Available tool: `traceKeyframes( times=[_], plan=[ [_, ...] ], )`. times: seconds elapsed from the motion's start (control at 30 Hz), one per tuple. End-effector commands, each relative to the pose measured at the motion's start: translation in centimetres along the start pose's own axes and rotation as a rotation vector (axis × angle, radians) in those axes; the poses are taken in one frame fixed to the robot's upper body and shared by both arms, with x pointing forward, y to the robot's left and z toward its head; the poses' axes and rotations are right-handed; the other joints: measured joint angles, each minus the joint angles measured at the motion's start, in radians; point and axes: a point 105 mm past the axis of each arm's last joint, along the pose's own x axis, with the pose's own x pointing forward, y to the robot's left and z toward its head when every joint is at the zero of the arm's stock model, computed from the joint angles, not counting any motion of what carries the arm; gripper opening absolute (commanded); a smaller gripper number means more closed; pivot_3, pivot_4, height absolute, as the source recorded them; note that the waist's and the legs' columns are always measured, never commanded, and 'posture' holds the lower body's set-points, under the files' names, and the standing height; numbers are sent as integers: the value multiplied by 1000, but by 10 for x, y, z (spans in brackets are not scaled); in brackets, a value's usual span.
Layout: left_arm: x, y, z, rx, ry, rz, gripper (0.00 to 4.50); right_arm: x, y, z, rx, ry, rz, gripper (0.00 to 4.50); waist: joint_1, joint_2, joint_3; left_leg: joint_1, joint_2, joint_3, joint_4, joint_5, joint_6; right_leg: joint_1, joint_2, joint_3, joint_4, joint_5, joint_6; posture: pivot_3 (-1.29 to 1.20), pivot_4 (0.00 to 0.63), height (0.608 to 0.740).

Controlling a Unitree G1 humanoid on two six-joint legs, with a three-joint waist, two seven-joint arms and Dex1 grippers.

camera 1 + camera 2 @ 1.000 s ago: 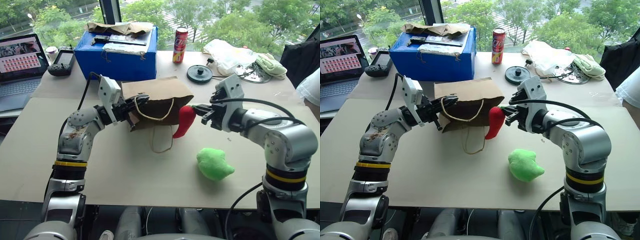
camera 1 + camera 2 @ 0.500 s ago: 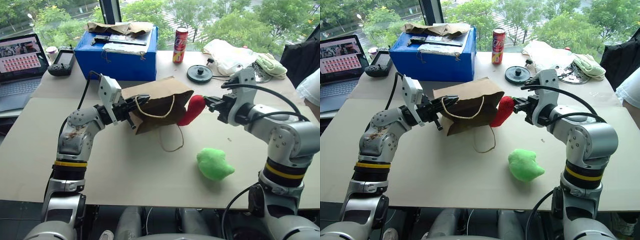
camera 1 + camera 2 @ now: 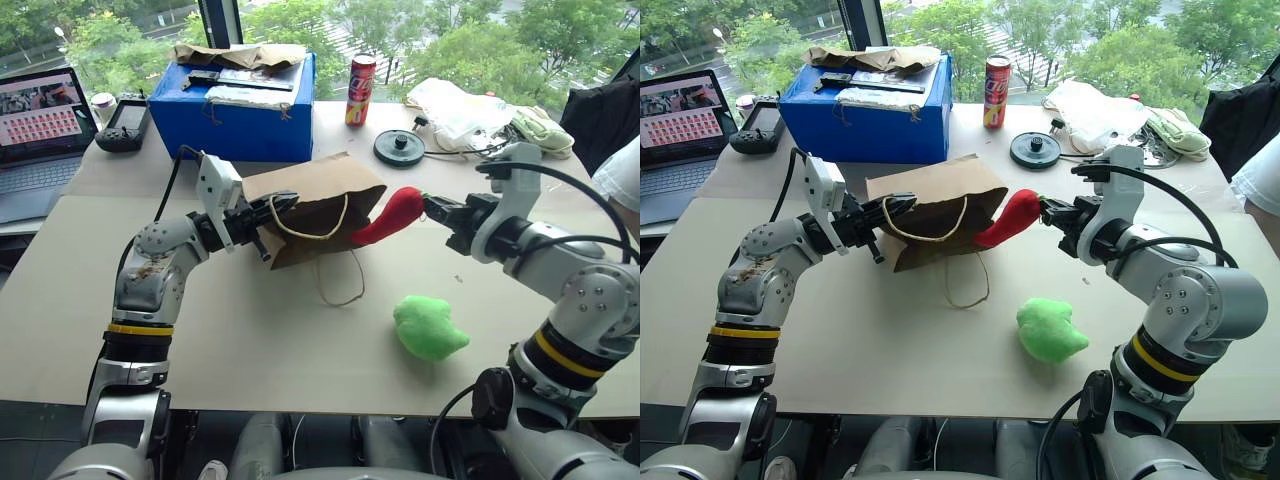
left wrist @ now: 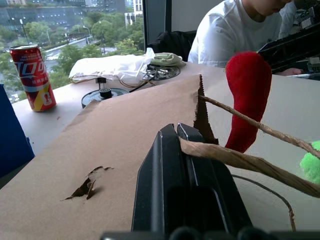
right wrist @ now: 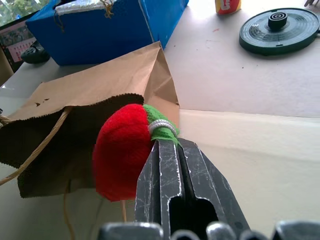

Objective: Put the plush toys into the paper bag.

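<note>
Next, I release the red chili plush toy with my right gripper inside the paper bag's opening [image 3: 321, 213] [image 5: 77, 132], behind the twine handle.
The brown paper bag [image 3: 315, 200] lies on its side on the table, its mouth facing right and one of its twine handles hanging loose. My left gripper [image 3: 283, 205] is shut on the bag's other twine handle, as the left wrist view shows with the twine pinched. My right gripper [image 3: 430, 207] is shut on the green stem [image 5: 161, 129] of the red chili plush toy [image 3: 392, 214]. It holds the toy nearly level, tip at the bag's mouth. The lumpy green plush toy [image 3: 428, 327] lies on the table below the right arm.
A blue box [image 3: 245, 105] with crumpled paper on top stands behind the bag. Near it are a red can [image 3: 360, 90], a black disc [image 3: 400, 147] and a white plastic bundle [image 3: 455, 105]. A laptop [image 3: 40, 120] is at far left. A person [image 4: 240, 30] sits at the right.
My right gripper moved right and rolled, swinging the red chili toy from hanging down to lying nearly level toward the bag's mouth. The left gripper kept still on the bag.
</note>
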Motion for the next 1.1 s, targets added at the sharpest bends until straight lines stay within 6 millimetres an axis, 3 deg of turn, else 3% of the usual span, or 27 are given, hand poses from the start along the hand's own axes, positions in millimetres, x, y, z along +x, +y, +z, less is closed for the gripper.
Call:
traceKeyframes(
  times=[0.03, 0.23, 0.5, 0.8, 0.93, 1.1],
  plan=[
    [0, -1, 10, 24, -25, -9, 0, -9, 6, 14, -35, -63, 21, 57, -1, 0, 0, 0, 0, 0, 0, 0, 0, 0, 1, 0, 0, 0, 0, 0, 150, 739],
    [0, -1, 11, 26, -26, -11, 0, -3, 18, 0, 23, -62, 51, 57, -5, 0, 0, 0, 1, 0, -1, 0, 0, 0, 1, 0, 0, 0, 0, 0, 150, 739],
    [1, -2, 13, 32, -26, -15, 0, 20, 33, -43, 217, -36, -47, 57, -3, 0, 0, 0, 0, 0, -1, 0, 0, -1, 1, 0, 0, 0, 0, 0, 150, 739],
    [2, -1, 13, 36, -21, -20, 0, 43, 38, -49, 385, -100, -88, 57, -4, 1, 0, 0, 0, 0, -1, 0, -1, -1, 0, 0, 0, 0, 0, 0, 150, 739],
    [3, -2, 14, 40, -21, -23, 0, 57, 54, -51, 437, -85, -33, 57, -7, 1, 0, 0, 0, 0, -1, 0, -1, -1, 1, 0, 0, 0, 0, 0, 150, 739],
    [3, -1, 15, 44, -20, -21, 0, 62, 72, -54, 457, -65, 21, 57, -8, 1, 0, 0, 0, 0, -1, 0, -1, -1, 1, 0, 0, 0, 0, 0, 150, 739]
  ],
)
